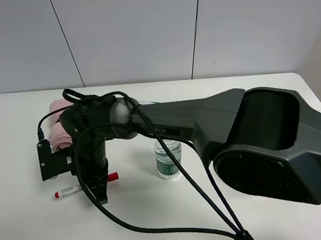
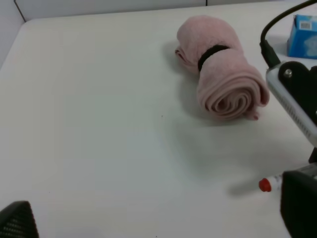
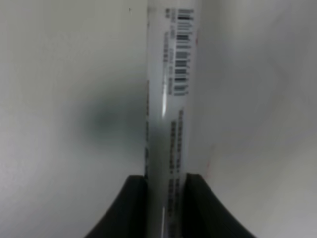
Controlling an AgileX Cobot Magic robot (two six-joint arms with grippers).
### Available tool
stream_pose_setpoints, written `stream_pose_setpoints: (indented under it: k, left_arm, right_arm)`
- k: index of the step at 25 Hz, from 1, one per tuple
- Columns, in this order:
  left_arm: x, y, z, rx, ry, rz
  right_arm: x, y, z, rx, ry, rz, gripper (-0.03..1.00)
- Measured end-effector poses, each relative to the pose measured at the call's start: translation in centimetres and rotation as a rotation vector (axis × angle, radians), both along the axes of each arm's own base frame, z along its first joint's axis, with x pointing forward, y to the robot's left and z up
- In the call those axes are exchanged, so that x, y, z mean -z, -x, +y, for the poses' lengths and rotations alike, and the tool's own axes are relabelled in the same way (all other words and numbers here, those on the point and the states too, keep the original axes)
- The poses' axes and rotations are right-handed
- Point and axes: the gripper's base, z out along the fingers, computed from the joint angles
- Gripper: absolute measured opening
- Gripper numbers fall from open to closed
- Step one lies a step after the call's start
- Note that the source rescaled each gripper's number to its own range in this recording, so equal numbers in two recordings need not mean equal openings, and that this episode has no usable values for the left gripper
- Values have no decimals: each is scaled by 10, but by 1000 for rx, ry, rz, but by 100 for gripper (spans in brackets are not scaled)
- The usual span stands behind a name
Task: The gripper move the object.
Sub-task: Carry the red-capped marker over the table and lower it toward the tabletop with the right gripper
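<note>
Next, I release the marker pen from my right gripper on the white table (image 1: 97, 196) in front of the rolled pink towel.
The object, a slim white marker pen (image 1: 71, 190) with a red cap, is held just above the white table (image 1: 24, 233) at the front left. My right gripper (image 1: 102, 193) reaches across from the right and stands over the pen's middle, pointing down. In the right wrist view the printed barrel (image 3: 168, 99) runs between the two black fingers (image 3: 130, 208), which are shut on it. The left wrist view shows the pen's red end (image 2: 266, 185) poking out from behind the right gripper (image 2: 298, 206). Of my left gripper both fingertips show, wide apart at either side of its view.
A rolled pink towel (image 1: 60, 134) (image 2: 223, 74) with a black band lies just behind the right gripper. A small water bottle (image 1: 168, 161) stands to the pen's right. A blue box (image 2: 302, 37) sits to the right of the towel. Black cables (image 1: 159, 229) trail across the table's front.
</note>
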Motion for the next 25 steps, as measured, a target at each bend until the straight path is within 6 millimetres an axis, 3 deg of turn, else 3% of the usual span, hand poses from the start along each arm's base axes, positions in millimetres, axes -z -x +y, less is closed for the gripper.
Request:
stream_pose_setpoints:
  k: [5,25]
  left_arm:
    - [0,0,0,0,0,0]
    - [0,0,0,0,1,0]
  right_arm:
    - [14,-2,-2,6,23,13,0]
    - [23,-1,-1,21,31,38,0]
